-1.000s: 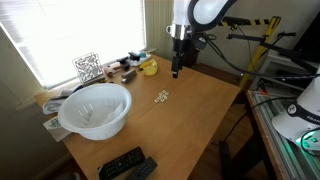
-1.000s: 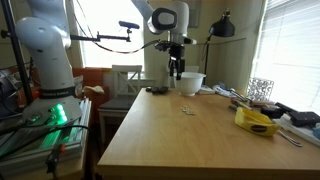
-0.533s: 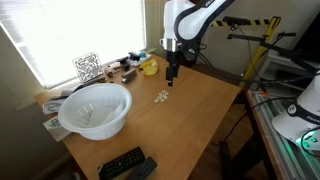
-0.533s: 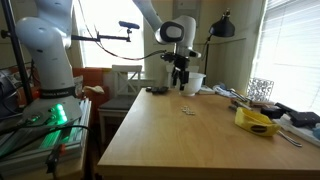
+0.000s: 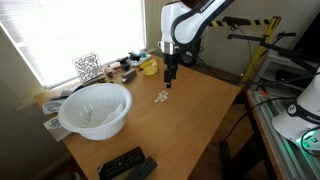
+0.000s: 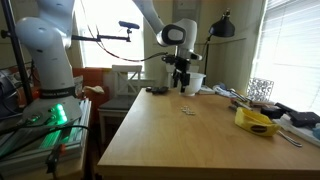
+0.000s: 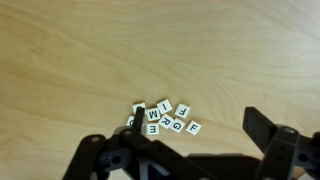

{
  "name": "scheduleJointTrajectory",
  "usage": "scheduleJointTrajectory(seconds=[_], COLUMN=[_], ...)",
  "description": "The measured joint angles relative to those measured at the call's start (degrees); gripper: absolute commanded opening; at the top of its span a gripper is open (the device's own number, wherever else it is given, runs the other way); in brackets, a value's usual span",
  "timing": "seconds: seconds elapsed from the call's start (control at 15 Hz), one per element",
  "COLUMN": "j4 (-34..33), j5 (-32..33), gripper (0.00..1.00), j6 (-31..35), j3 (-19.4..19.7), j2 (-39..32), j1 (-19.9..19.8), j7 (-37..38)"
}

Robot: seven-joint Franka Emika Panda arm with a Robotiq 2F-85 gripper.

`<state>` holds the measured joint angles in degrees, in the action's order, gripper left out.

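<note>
The F tile's outer side (image 5: 165, 94) (image 7: 188, 114), at the edge of the cluster of white letter tiles, is the next place for my gripper to go to and close.
A small cluster of white letter tiles (image 7: 165, 118) lies on the wooden table, and also shows in both exterior views (image 5: 161, 96) (image 6: 187, 108). My gripper (image 7: 196, 114) is open and empty, pointing straight down above the table. In the wrist view its left finger overlaps the left edge of the cluster, and its right finger is over bare wood to the right. In both exterior views the gripper (image 5: 168, 80) (image 6: 181, 88) hangs a little above and beside the tiles.
A large white bowl (image 5: 95, 108) (image 6: 192, 82) stands at one end of the table. Black remotes (image 5: 125, 163) lie near the bowl at the table corner. A yellow object (image 5: 149, 67) (image 6: 258, 120) and a wire cube (image 5: 88, 67) sit along the window side.
The arm has swung in over the table and lowered, bringing the gripper down towards the letter tiles. The tiles have not moved.
</note>
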<state>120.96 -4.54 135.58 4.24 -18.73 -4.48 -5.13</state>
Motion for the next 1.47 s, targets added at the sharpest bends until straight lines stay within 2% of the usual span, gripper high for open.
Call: scheduleJointTrajectory(seconds=[0.67,0.73,0.87,1.07,1.47], j4=[0.35,0.34,0.33,0.28,-0.18], j5=[2.97,3.12,3.15,3.18,3.5], gripper=[0.98,0.74,0.7,0.45,0.05], j6=[6.96,7.7,8.81,10.06,13.74], j3=[-0.05,-0.04,0.18,0.48,0.62], j2=[-3.21,-3.8,-4.83,-6.06,-8.93], j1=[3.51,3.53,3.52,3.38,3.19], j7=[8.08,8.39,8.58,8.58,8.57])
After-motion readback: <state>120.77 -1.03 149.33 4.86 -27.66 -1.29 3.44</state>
